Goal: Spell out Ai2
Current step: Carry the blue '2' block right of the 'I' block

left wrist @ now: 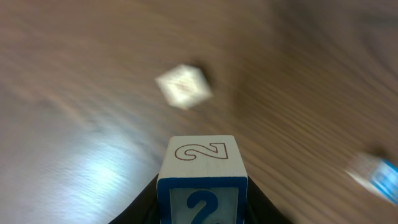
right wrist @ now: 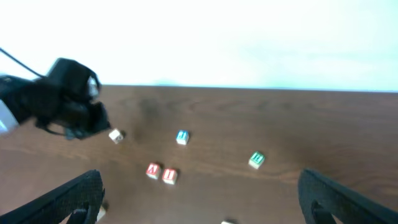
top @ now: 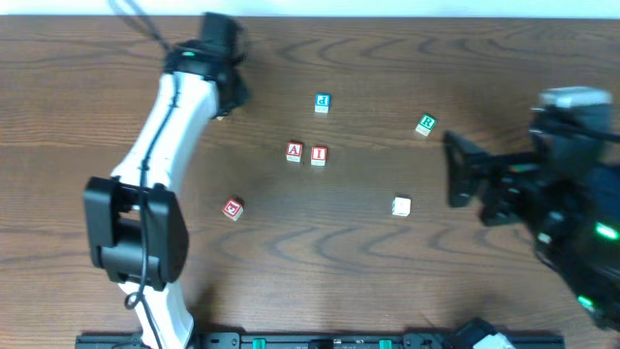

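The robot's left gripper should release the blue 2 block beside the red I block, away from the A block (top: 345, 159).
My left gripper (top: 224, 103) is at the far left of the table, shut on a white block with a blue 2 (left wrist: 202, 177). The left wrist view is blurred by motion. The red A block (top: 294, 151) and the red I block (top: 319, 155) stand side by side at mid-table, A on the left; both also show in the right wrist view, the A block (right wrist: 153, 170) and the I block (right wrist: 169, 176). My right gripper (top: 453, 171) is open and empty, to the right of the blocks and above the table.
A blue block (top: 323, 103) lies behind the A and I pair. A green block (top: 425, 124) is at the back right, a white block (top: 401, 206) at the front right, and a red-lettered block (top: 232, 207) at the front left.
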Controlling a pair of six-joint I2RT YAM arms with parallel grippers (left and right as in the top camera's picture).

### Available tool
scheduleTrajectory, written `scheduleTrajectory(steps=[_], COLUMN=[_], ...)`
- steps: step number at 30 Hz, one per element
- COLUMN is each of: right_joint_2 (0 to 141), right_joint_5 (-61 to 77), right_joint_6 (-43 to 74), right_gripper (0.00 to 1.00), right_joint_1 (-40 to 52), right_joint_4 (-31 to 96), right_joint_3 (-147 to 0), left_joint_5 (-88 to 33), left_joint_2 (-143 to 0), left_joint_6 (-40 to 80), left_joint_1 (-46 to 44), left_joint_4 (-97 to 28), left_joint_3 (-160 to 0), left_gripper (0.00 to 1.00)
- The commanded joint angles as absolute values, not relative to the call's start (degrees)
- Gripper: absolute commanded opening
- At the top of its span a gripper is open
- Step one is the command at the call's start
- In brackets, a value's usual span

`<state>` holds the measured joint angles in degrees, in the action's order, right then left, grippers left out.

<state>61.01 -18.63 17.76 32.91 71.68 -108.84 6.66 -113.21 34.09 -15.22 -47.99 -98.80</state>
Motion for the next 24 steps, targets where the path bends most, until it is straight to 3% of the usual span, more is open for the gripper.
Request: scheduleTrajectory(steps=[1,11,24], right_joint_2=[60.6,59.9,54.2], right_joint_5=[-19.7,-20.8,-20.9], right_joint_6=[14.3,13.0,12.1], right_gripper=[0.99,0.99,0.99], right_joint_1=[31.1,30.3,30.3], right_joint_4=[73.6,78.5,80.9], right_joint_3=[-114.0,-119.1,-119.9], left_joint_5=[7.0,6.4,2.2], left_joint_2=[-112.4,-112.9,-119.6], left_joint_6=[31.2,32.2,34.9], left_joint_1=[-21.6,-36.7,-41.2], left_joint_4=[-47.5,-44.3,-45.0], left_joint_3=[-99.8,-99.7,-99.6], left_gripper=[0.05,0.05,0.06])
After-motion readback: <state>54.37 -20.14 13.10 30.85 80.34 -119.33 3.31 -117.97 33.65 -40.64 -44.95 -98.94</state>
